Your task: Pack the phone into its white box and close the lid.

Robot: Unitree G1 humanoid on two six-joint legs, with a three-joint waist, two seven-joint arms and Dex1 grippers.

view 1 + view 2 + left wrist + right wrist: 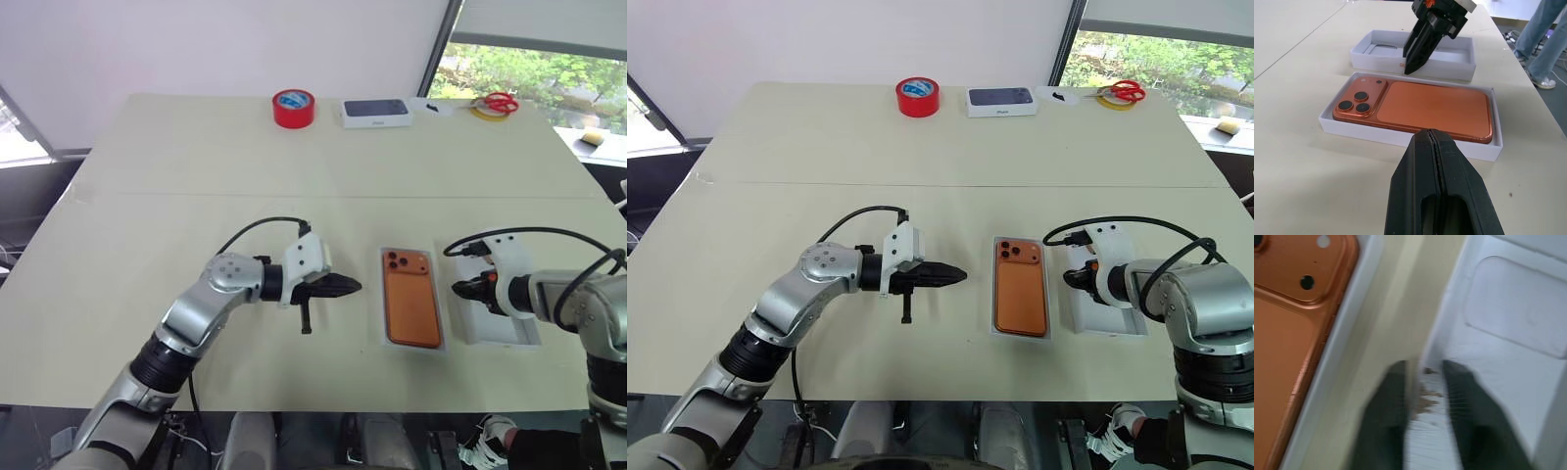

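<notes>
My right gripper is going to let go of the lid, tilted along the white box's long edge (385, 290) nearest my left gripper.
The orange phone (411, 305) lies camera side up inside the white box (1400, 138), near the table's front edge. Just to its right rests the lid (511, 331), its plain white inside facing up. My right gripper (458, 290) points down at the lid's wall nearest the box. In the right wrist view its fingers (1396, 396) stand on either side of that wall, closing on it. My left gripper (353, 286) is shut and empty. It hovers left of the box and points right toward it.
At the table's far edge stand a red tape roll (294, 108), a small white box with a dark top (376, 113), red scissors (500, 102) and a yellow ring. A person's legs in jeans (1547, 39) stand beyond the table's front edge.
</notes>
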